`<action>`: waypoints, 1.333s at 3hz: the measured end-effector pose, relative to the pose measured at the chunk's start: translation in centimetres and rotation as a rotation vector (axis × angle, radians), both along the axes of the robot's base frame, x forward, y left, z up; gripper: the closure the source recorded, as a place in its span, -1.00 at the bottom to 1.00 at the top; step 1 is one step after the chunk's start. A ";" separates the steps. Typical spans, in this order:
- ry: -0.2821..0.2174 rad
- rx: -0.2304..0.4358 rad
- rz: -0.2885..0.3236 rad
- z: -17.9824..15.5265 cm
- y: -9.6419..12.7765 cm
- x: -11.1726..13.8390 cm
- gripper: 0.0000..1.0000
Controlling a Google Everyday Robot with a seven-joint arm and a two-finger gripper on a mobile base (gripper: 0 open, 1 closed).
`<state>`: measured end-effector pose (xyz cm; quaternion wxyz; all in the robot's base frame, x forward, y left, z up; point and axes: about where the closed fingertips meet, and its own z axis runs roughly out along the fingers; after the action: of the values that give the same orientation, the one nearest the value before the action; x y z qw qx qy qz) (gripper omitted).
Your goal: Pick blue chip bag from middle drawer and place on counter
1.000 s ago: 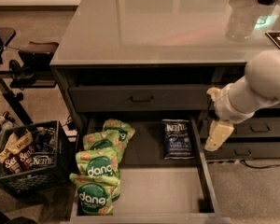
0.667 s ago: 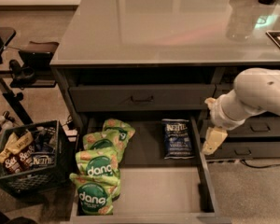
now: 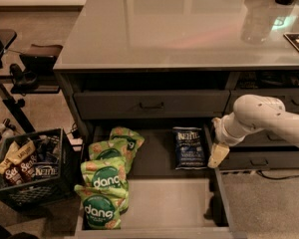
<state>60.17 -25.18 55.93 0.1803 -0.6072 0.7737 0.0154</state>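
The middle of the blue chip bag (image 3: pixel 189 148), at the back of the open drawer, is the next place my gripper should go to and close on.
The blue chip bag (image 3: pixel 190 148) lies flat at the back right of the open middle drawer (image 3: pixel 164 203), its white lettering facing up. The gripper (image 3: pixel 217 154) hangs from the white arm just right of the bag, over the drawer's right wall, with nothing visibly in it. The counter (image 3: pixel 184 29) is the glossy light grey top above the drawers.
Several green "dang" bags (image 3: pixel 105 183) fill the drawer's left side. A dark crate (image 3: pixel 27 168) with snack bags stands on the floor at left. A closed drawer with a bar handle (image 3: pixel 152 105) is above. Dark objects sit at the counter's far right corner.
The arm and gripper have moved left and slightly down, closer to the blue chip bag. The bags have not moved.
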 end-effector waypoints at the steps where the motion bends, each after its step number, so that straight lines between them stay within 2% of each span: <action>1: -0.005 0.010 0.004 -0.4 0.4 -0.1 -1.00; 2: -0.045 0.046 0.034 -2.4 2.5 0.9 -1.00; 3: -0.098 0.072 0.056 -4.4 4.2 3.1 -1.00; 4: -0.120 0.094 0.070 -6.7 5.6 5.5 -1.00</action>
<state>65.70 -19.60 49.26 0.2543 -0.6244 0.7382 0.0216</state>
